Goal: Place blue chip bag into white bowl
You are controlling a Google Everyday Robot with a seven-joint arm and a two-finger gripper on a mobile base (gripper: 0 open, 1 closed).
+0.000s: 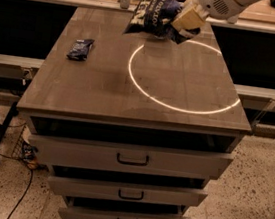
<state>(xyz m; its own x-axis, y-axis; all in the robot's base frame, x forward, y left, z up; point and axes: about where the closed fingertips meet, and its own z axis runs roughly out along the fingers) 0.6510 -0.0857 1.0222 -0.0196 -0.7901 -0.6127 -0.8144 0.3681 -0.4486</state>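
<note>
The blue chip bag, now hanging in the air, will be released by my gripper in the white bowl at the table's far edge (161,18), behind the light ring.
The blue chip bag (153,11) is a crinkly navy bag with white lettering. It hangs in the air over the far edge of the table. My gripper (183,25) is shut on the bag's right side, with its tan fingers (189,18) pinching it, and the white arm reaches in from the upper right. The white bowl does not show in this view.
A small narrow dark blue packet (80,48) lies on the left of the wooden table top (99,91). A bright ring of light (178,104) lies on the table's right half. Below the top are three partly open drawers (132,158). A rail and shelf run behind the table.
</note>
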